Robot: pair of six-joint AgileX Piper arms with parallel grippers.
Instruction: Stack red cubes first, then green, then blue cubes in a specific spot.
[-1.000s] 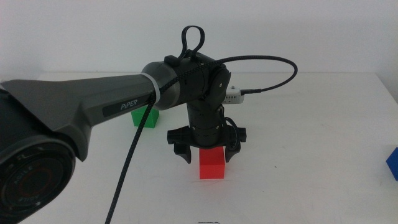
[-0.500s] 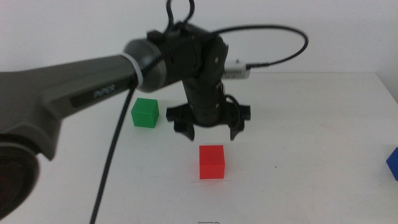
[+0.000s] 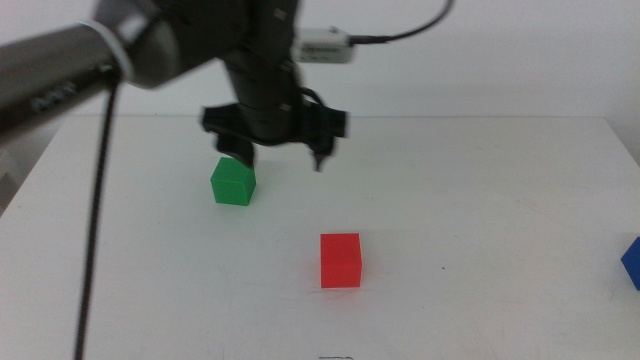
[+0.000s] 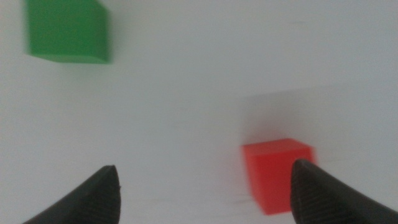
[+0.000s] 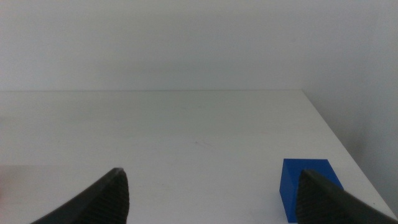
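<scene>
Next, I close my left gripper on opposite sides of the green cube (image 3: 234, 179) (image 4: 68, 31), because green goes onto the red cube next.
The red cube (image 3: 340, 260) rests alone on the white table near the middle, and it also shows in the left wrist view (image 4: 273, 171). To its back left sits the green cube (image 3: 233, 183), seen in the left wrist view too (image 4: 67, 31). My left gripper (image 3: 280, 155) hangs open and empty above the table, behind the red cube and just right of the green one. The blue cube (image 3: 631, 262) lies at the table's right edge, also in the right wrist view (image 5: 308, 186). My right gripper (image 5: 208, 190) is open near it and holds nothing.
The left arm (image 3: 130, 50) and its black cable (image 3: 100, 200) cross the left half of the middle view. The table's far edge (image 3: 480, 117) meets a white wall.
My left gripper has risen off the red cube and swung back and left toward the green cube. The red cube stays where it was.
</scene>
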